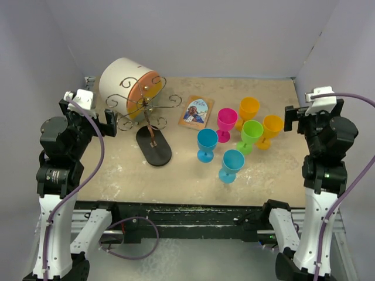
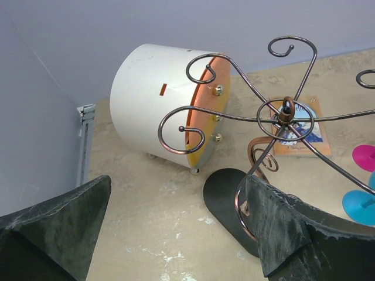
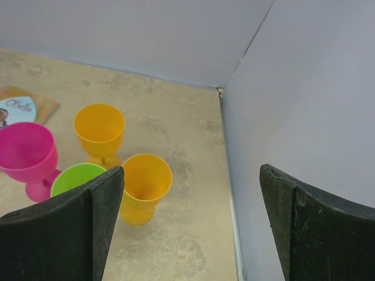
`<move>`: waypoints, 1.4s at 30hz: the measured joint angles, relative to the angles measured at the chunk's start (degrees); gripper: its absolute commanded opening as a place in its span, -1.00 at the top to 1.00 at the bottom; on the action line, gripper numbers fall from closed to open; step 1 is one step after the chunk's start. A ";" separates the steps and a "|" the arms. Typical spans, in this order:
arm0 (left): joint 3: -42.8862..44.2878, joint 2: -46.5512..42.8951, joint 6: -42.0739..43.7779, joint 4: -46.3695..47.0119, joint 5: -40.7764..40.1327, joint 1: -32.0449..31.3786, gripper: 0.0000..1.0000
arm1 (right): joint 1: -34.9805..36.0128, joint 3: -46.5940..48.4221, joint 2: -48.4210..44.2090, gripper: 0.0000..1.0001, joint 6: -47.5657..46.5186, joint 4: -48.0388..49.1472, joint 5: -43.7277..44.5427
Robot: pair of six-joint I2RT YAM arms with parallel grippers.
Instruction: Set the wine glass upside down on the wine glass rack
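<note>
The nearer orange glass is next for my right gripper, which should go to it and close on the glass's rim (image 1: 282,123) (image 3: 170,178), on the side nearest that gripper.
The wine glass rack (image 1: 146,106) is a dark wire stand with curled arms on a black oval base (image 1: 154,146), left of centre; nothing hangs on it. It fills the left wrist view (image 2: 285,114). Several plastic wine glasses stand upright at centre right: two orange (image 1: 249,108) (image 1: 272,126), magenta (image 1: 227,120), green (image 1: 252,132), two blue (image 1: 207,140) (image 1: 232,161). My left gripper (image 1: 110,122) (image 2: 179,193) is open and empty just left of the rack. My right gripper (image 1: 290,120) (image 3: 191,175) is open and empty right of the nearer orange glass (image 3: 145,178).
A white cylinder with a closed end striped orange, yellow and grey (image 1: 120,82) lies on its side behind the rack. A small booklet (image 1: 196,112) lies flat behind the glasses. Grey walls close in the back and both sides; the right wall (image 3: 293,88) is close to my right gripper.
</note>
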 measured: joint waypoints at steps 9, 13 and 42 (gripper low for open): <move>0.00 0.63 0.39 0.00 0.20 0.00 -0.98 | 0.02 -1.57 12.07 -0.84 -3.06 -3.54 0.92; 0.02 0.90 0.42 0.00 1.84 0.00 -0.98 | 0.02 -2.93 19.37 -0.64 -3.54 -5.51 0.92; 0.50 2.95 1.44 -1.25 5.62 0.00 -0.98 | 0.02 1.42 40.65 0.60 -6.71 -5.35 1.66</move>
